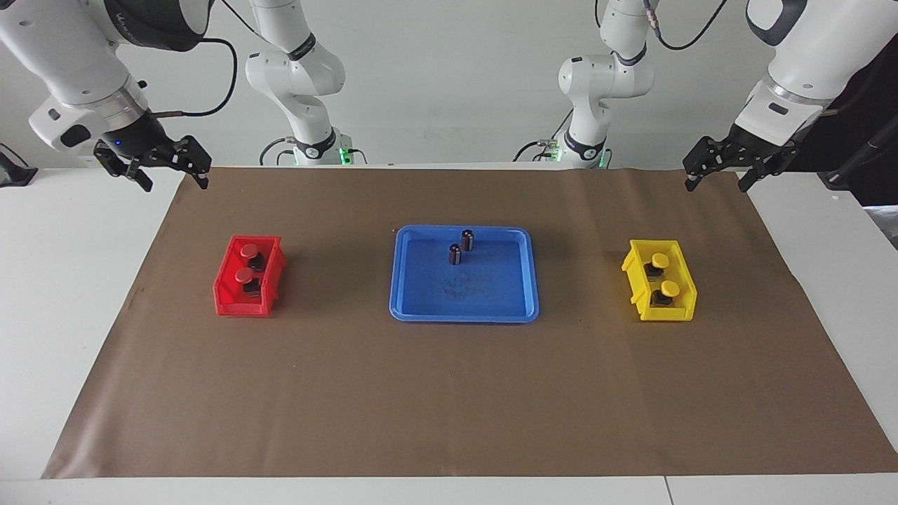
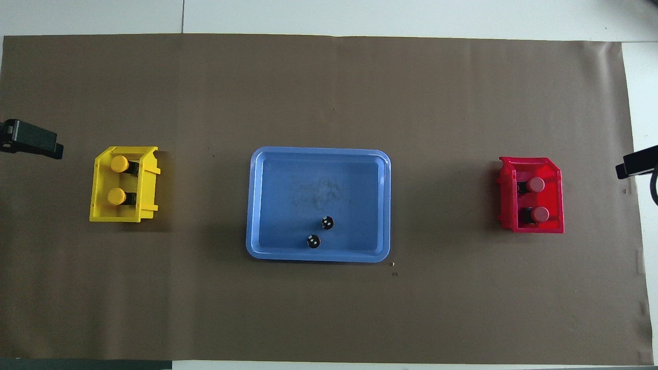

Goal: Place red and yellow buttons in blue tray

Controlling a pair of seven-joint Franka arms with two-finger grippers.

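I should next move my right gripper to the red bin's far end [image 2: 531,185] and grasp the red button farther from the robots' table edge.
Two red buttons [image 1: 248,250] [image 2: 536,184] sit in a small red bin [image 1: 228,298] toward the right arm's end of the table. Two yellow buttons [image 1: 659,260] [image 2: 119,163] sit in a small yellow bin [image 1: 666,313] toward the left arm's end. The blue tray [image 1: 491,284] [image 2: 318,257] lies midway between the bins. My left gripper [image 1: 717,184] [image 2: 31,141] hangs open and empty over the mat's edge near the yellow bin. Over the mat's corner by the red bin, my right gripper [image 1: 175,181] [image 2: 637,164] is open and empty too.
Two small dark cylinders [image 1: 467,240] [image 2: 327,223] stand in the tray, in the part nearer the robots. A brown mat [image 1: 449,393] covers most of the white table. The bases of my two arms [image 1: 302,84] stand at the robots' edge of the table.
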